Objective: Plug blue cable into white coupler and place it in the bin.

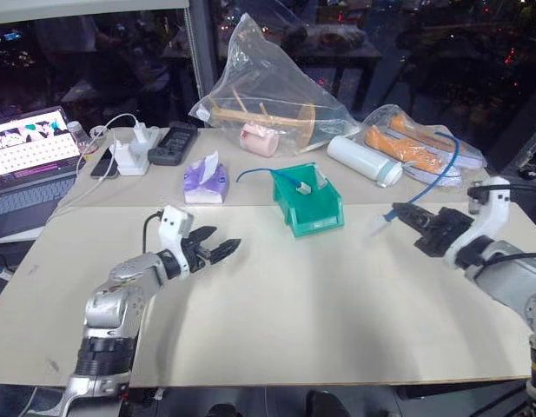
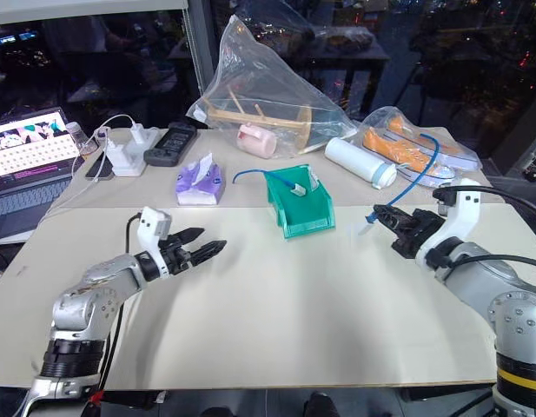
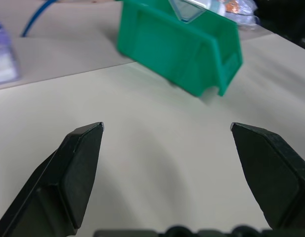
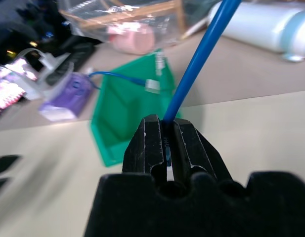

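Next, my right gripper puts the blue cable down inside the teal-green bin [image 1: 292, 197] [image 4: 123, 117], between the white coupler and the front edge. The held cable now arcs over a clear bag.
My right gripper [image 1: 400, 209] hangs above the table's right side, shut on a blue cable [image 1: 450, 161]. That cable arcs up and back over a clear bag, and its clear plug [image 1: 378, 226] pokes out past the fingertips toward the bin. In the right wrist view the cable [image 4: 201, 54] rises from between the shut fingers. The teal-green bin [image 1: 315, 215] stands mid-table. A second stretch of blue cable [image 1: 254, 173] runs into it and ends at a small white piece [image 1: 304, 185], apparently the white coupler. My left gripper [image 1: 226, 238] is open and empty, left of the bin.
At the back stand a laptop [image 1: 29, 152], white chargers [image 1: 133, 158], a black remote [image 1: 172, 143] and a purple tissue pack [image 1: 205, 184]. Further right are a clear bag of wooden pieces [image 1: 268, 95], a white bottle [image 1: 363, 161] and a bag of orange items [image 1: 415, 148].
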Controlling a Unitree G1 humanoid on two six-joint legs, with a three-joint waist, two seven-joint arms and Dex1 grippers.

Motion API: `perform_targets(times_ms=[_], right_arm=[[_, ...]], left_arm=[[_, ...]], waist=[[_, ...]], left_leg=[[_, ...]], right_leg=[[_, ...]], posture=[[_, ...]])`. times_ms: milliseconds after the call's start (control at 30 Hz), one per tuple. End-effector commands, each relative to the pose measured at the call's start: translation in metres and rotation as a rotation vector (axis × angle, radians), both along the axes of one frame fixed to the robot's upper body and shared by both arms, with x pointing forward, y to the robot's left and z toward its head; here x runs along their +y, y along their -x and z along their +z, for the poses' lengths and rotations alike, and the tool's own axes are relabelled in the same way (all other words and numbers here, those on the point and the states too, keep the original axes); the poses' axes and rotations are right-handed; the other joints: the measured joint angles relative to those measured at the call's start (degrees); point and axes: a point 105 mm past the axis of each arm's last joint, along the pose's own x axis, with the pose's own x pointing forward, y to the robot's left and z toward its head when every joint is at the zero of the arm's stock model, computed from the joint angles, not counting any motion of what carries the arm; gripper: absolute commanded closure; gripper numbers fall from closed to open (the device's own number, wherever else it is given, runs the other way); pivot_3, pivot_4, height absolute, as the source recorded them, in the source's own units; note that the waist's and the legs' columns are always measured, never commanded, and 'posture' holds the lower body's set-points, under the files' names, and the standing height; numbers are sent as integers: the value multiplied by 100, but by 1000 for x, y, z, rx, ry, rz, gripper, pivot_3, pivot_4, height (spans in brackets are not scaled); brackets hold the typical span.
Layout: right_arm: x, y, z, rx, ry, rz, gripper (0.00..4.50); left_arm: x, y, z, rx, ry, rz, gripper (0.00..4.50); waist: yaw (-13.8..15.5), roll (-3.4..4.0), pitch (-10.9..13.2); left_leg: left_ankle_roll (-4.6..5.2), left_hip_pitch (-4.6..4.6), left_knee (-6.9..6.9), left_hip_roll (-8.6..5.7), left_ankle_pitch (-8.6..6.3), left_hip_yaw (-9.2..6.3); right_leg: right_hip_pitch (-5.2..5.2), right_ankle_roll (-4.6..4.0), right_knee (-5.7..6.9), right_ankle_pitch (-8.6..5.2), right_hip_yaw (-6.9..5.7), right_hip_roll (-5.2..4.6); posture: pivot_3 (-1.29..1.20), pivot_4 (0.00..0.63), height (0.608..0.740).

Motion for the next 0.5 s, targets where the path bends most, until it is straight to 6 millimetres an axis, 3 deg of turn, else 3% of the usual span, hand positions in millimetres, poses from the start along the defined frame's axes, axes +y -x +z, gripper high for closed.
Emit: perform_targets(times_ms=[33, 400, 500], right_arm=[[-6, 3, 5, -57, 45, -8, 4500], [5, -5, -14, -59, 171, 29, 4500], [17, -17, -5, -110, 181, 52, 4500]], left_arm=[[20, -2, 19, -172, -104, 132, 53], [28, 1, 17, -199, -150, 157, 53], [27, 2, 15, -196, -152, 155, 53]], waist=[[15, 0, 0], [20, 0, 1], [14, 1, 1]], left_leg=[[-1, -1, 0, 0, 0, 0], [-11, 3, 3, 0, 6, 0], [-12, 2, 3, 0, 7, 0]], right_leg=[[0, 0, 0, 0, 0, 0], [3, 0, 3, 1, 1, 0], [1, 0, 4, 1, 1, 0]], posture=[[0, 150, 740], [0, 150, 740], [0, 150, 740]])
